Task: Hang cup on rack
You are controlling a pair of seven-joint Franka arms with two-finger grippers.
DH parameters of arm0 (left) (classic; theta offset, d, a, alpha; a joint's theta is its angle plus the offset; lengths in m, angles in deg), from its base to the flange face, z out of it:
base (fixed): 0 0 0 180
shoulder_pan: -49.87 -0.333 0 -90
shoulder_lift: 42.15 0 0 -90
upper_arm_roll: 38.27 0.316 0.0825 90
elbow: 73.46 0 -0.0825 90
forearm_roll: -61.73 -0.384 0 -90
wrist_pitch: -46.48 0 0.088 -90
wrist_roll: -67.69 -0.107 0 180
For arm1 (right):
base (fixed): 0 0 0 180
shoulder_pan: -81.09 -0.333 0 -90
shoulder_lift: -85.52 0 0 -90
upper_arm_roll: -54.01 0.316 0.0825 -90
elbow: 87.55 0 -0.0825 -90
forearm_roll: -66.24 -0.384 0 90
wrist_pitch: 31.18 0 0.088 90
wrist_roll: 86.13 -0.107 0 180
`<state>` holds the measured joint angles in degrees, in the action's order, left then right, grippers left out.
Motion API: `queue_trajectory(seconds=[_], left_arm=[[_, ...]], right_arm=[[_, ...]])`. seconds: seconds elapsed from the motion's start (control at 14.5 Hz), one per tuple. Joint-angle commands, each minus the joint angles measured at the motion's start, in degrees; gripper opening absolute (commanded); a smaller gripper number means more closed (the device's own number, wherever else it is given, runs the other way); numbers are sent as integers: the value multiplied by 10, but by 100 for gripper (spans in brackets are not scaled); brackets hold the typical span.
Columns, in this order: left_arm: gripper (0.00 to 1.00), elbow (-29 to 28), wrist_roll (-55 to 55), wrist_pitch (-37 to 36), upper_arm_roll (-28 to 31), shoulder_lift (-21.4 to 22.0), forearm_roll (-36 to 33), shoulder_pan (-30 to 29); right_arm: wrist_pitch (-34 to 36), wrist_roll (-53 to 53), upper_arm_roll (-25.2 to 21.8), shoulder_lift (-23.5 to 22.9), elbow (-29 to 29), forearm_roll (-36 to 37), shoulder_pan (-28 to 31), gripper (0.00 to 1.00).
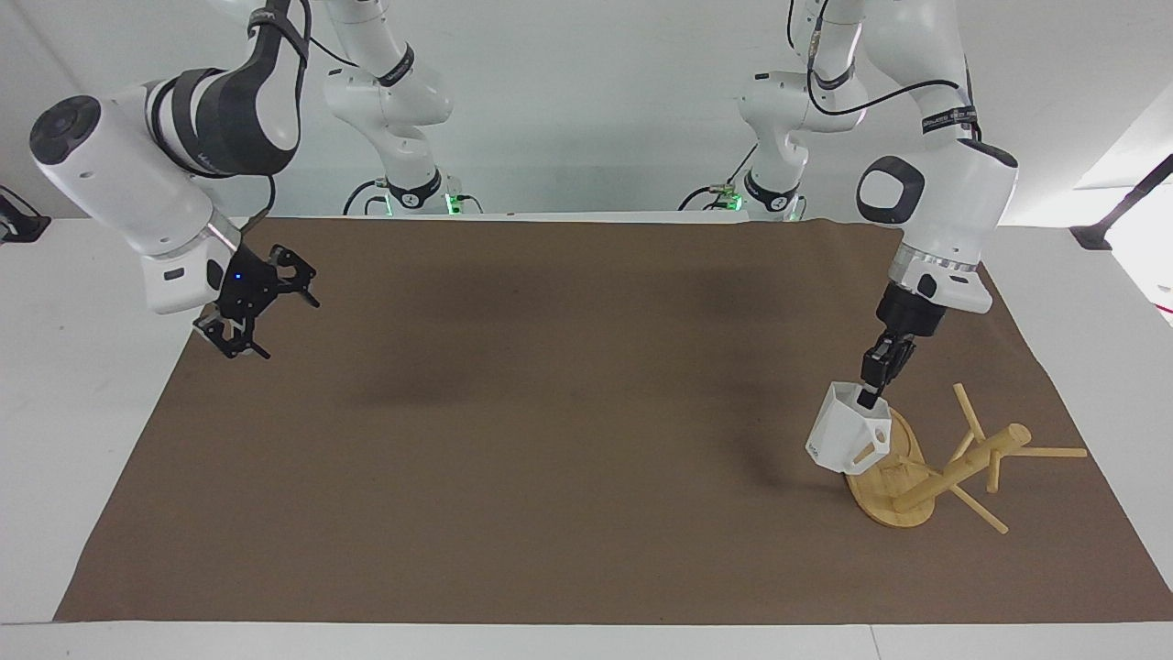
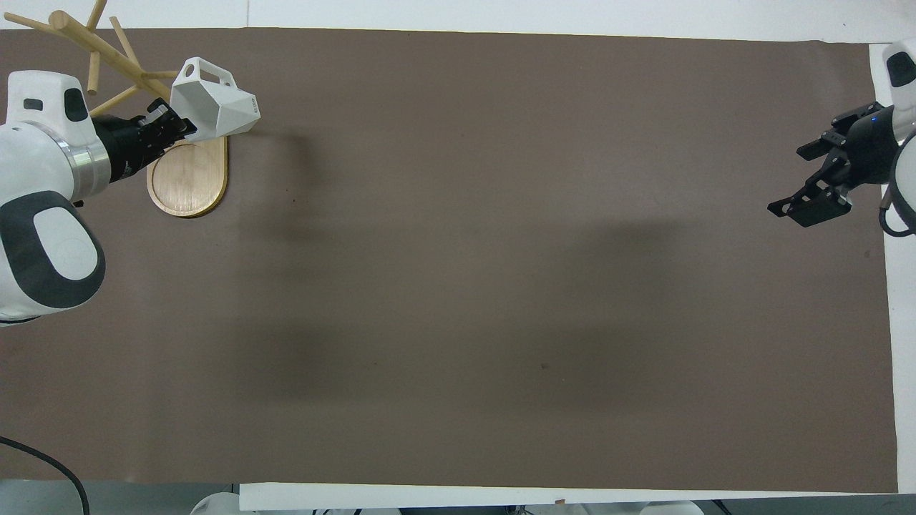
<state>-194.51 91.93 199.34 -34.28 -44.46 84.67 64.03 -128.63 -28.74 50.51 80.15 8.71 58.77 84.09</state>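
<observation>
I'll release the white faceted cup, now tilted just over the oval base, with my left gripper on the rack's peg (image 2: 181, 96) above the oval base, handle looped over it.
The white faceted cup (image 1: 841, 431) (image 2: 218, 107) hangs tilted just over the oval base of the bamboo rack (image 1: 962, 469) (image 2: 187, 179), at the left arm's end of the table. My left gripper (image 1: 867, 394) (image 2: 174, 127) is shut on the cup's rim from above. The cup's squared handle faces the rack's post, and a short peg tip shows at the handle loop; I cannot tell whether the peg is inside it. My right gripper (image 1: 275, 316) (image 2: 791, 182) waits open and holds nothing, over the mat's edge at the right arm's end.
A brown mat (image 1: 550, 440) (image 2: 501, 286) covers the table. The rack's thin pegs (image 1: 1054, 452) stick out toward the mat's edge at the left arm's end.
</observation>
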Motion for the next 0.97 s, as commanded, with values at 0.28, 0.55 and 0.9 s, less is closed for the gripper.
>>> queue_trajectory(seconds=[0.28,0.55,0.9], left_arm=[[0,13,-25,-11,-2,-8,17,-24],[0,12,-24,-8,-2,-13,42,-26],[0,12,-24,-9,-2,-16,68,-39]], right_arm=[[168,-303,2,50,-60,85,-28,100],[219,-404,-10,65,-78,94,-31,100],[234,-574,-21,68,-74,84,-37,100]])
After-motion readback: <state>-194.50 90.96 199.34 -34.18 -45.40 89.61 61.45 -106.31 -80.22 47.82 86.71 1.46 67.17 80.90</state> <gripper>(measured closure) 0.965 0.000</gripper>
